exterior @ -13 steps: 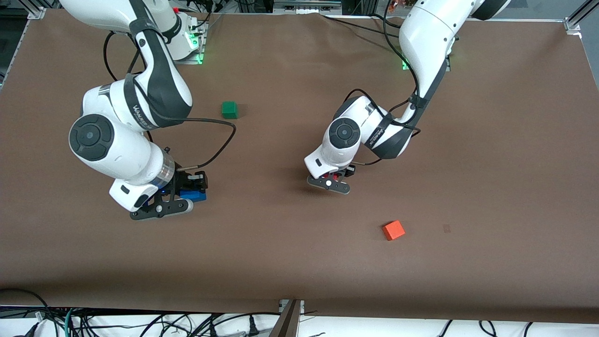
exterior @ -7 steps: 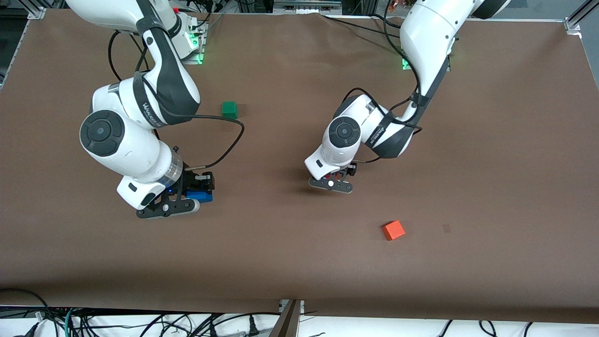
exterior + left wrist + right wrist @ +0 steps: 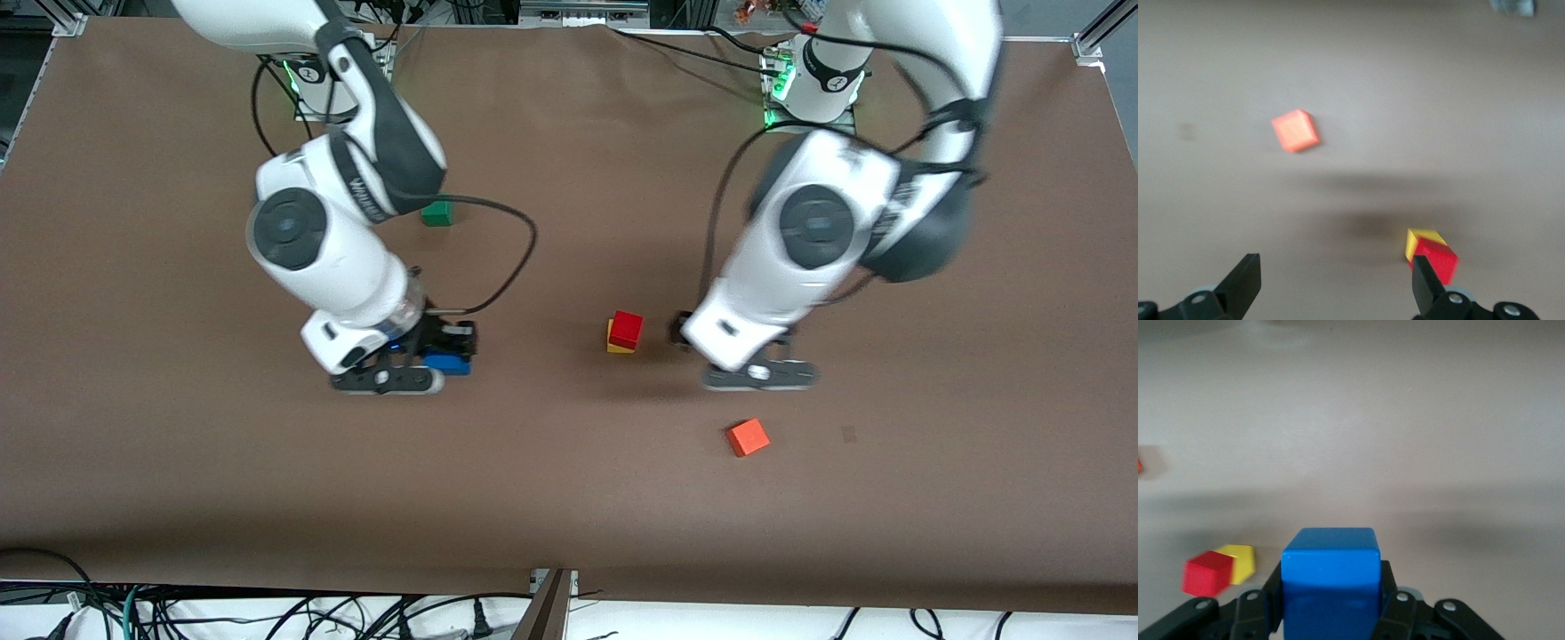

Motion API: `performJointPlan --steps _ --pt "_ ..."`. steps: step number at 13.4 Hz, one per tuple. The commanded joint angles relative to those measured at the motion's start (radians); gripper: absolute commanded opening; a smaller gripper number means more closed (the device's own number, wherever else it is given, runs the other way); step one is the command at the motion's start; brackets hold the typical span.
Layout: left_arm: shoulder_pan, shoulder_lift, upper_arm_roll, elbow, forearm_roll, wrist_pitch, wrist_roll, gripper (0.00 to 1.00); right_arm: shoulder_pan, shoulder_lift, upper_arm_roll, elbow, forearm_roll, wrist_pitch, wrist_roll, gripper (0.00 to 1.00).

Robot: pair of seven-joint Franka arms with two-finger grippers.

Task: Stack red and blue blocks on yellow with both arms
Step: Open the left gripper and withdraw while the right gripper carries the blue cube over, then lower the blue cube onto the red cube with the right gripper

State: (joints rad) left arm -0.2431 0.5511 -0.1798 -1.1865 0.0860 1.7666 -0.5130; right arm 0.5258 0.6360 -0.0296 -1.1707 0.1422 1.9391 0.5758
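Observation:
I should set the blue block on top of the red block point(image 3: 629, 324) point(image 3: 1206, 576) with my right gripper.
The red block point(image 3: 627, 328) sits on the yellow cube point(image 3: 613, 345) in the middle of the table, slightly offset. My left gripper point(image 3: 702, 347) is open and empty, up in the air beside the stack toward the left arm's end. In the left wrist view the gripper point(image 3: 1336, 290) is spread wide, with the red block point(image 3: 1437, 259) and yellow cube point(image 3: 1422, 236) by one finger point(image 3: 1426, 288). My right gripper point(image 3: 442, 349) is shut on the blue block point(image 3: 448, 362), above the table toward the right arm's end of the stack. The right wrist view shows the blue block point(image 3: 1331, 580) in the gripper point(image 3: 1331, 597), with the red point(image 3: 1207, 573) and yellow point(image 3: 1239, 561) cubes ahead.
A green cube point(image 3: 436, 213) lies nearer the robots' bases, partly covered by the right arm. An orange cube point(image 3: 748, 436) lies nearer the front camera than the left gripper and shows in the left wrist view point(image 3: 1295, 130). The rest is brown table point(image 3: 569, 498).
The left gripper has let go of the red block on the yellow cube and pulled up and away toward the left arm's end. The right arm has carried the blue block toward the stack.

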Motion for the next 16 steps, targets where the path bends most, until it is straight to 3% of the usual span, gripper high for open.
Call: performJointPlan --steps 1,5,7,9,12,13,16 --pt "0.100 -0.074 -0.014 -0.010 0.015 -0.021 0.095 1.00 0.087 0.097 -0.009 0.121 -0.006 0.014 0.235 0.42" --pt "0.272 -0.112 -0.020 -0.010 0.011 -0.094 0.353 1.00 0.222 0.175 -0.012 0.140 -0.104 0.119 0.523 0.42" --pt "0.330 -0.135 -0.020 -0.012 0.011 -0.136 0.430 1.00 0.279 0.249 -0.021 0.204 -0.136 0.145 0.640 0.42" --pt "0.347 -0.196 -0.007 -0.048 0.011 -0.206 0.439 1.00 0.322 0.315 -0.041 0.273 -0.154 0.150 0.688 0.42" --pt "0.354 -0.322 0.067 -0.200 -0.046 -0.223 0.442 1.00 0.358 0.321 -0.043 0.279 -0.156 0.155 0.702 0.42" --pt "0.346 -0.342 0.101 -0.234 -0.069 -0.222 0.444 1.00 0.373 0.330 -0.049 0.279 -0.167 0.159 0.702 0.42" --pt "0.335 -0.355 0.109 -0.256 -0.069 -0.225 0.452 1.00 0.384 0.341 -0.058 0.279 -0.176 0.178 0.699 0.42"
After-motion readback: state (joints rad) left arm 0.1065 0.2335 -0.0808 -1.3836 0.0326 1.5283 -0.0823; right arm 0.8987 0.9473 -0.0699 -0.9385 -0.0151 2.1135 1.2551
